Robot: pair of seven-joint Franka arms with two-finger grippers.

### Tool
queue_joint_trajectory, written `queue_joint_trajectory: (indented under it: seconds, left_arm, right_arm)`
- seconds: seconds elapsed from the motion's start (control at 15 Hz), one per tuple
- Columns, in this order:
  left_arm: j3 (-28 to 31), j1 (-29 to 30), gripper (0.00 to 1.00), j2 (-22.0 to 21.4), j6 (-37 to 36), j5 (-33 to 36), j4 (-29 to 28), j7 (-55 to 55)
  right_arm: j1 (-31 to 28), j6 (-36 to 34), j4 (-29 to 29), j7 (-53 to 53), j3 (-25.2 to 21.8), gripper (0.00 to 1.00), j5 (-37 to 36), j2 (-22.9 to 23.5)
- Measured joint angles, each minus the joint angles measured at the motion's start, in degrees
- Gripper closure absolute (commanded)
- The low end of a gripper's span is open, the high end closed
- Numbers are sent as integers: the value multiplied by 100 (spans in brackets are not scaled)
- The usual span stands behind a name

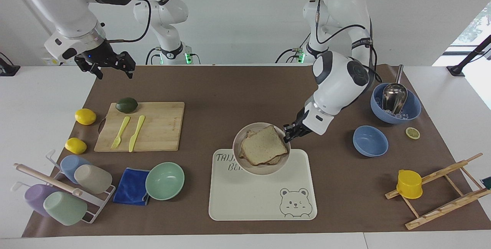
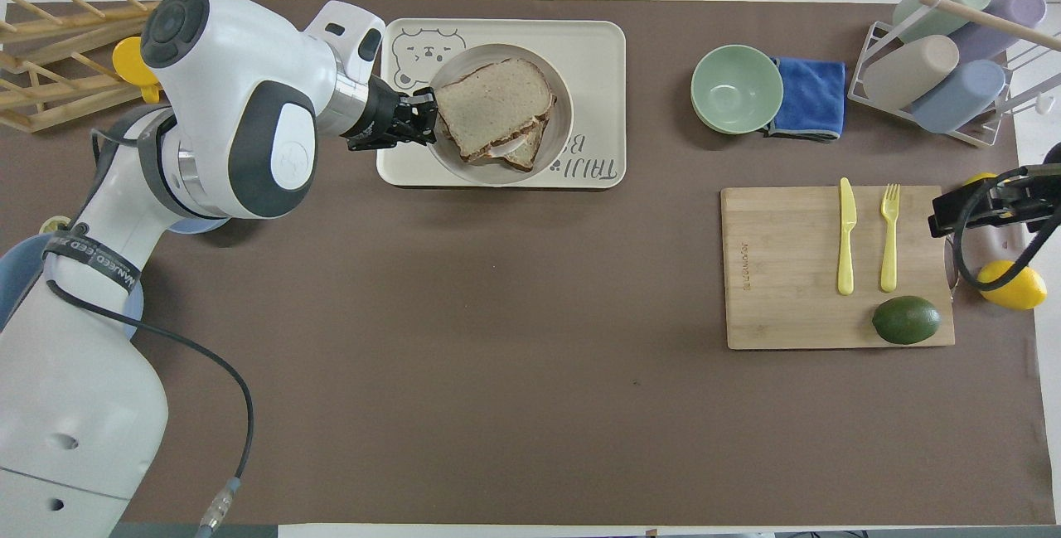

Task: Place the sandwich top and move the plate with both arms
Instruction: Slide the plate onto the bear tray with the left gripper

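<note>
The robot's left gripper needs to release the plate on the cream bear tray, partly overlapping the bear drawing (image 2: 482, 99).
The pale sandwich top (image 1: 264, 144) (image 2: 494, 104) lies on a darker slice on the round beige plate (image 1: 249, 169) (image 2: 472, 171). My left gripper (image 1: 287, 133) (image 2: 424, 117) is shut on the plate's rim at the side toward the left arm's end. It holds the plate in the air over the cream bear tray (image 1: 245, 199) (image 2: 593, 49), above the tray's edge nearest the robots. My right gripper (image 1: 115, 66) (image 2: 974, 206) hangs open above the table edge near the cutting board and waits.
A cutting board (image 1: 161, 130) carries a yellow fork, a knife and an avocado (image 1: 126, 104), with two lemons beside it. A green bowl (image 1: 165, 180), blue cloth and cup rack sit toward the right arm's end. Two blue bowls (image 1: 370, 140) and a wooden rack sit toward the left arm's end.
</note>
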Motion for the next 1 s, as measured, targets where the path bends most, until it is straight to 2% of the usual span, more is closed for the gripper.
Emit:
queue_joint_trajectory:
  seconds: [0.2,0.33,0.8,0.87,1.0]
  left_arm:
    - [272,84,100,686,-1,-3,620,-44]
    - [292,68,100,917,88,-3,746,-98]
    - [279,-149,100,1031,574,20,512,-181]
    - [282,-149,69,1031,607,21,484,-181]
    - [291,-148,25,1029,615,23,467,-180]
  right_arm:
    - [0,0,0,0,0,0,0,0]
    - [0,0,0,0,0,0,0,0]
    - [0,0,0,0,0,0,0,0]
    - [0,0,0,0,0,0,0,0]
    - [0,0,0,0,0,0,0,0]
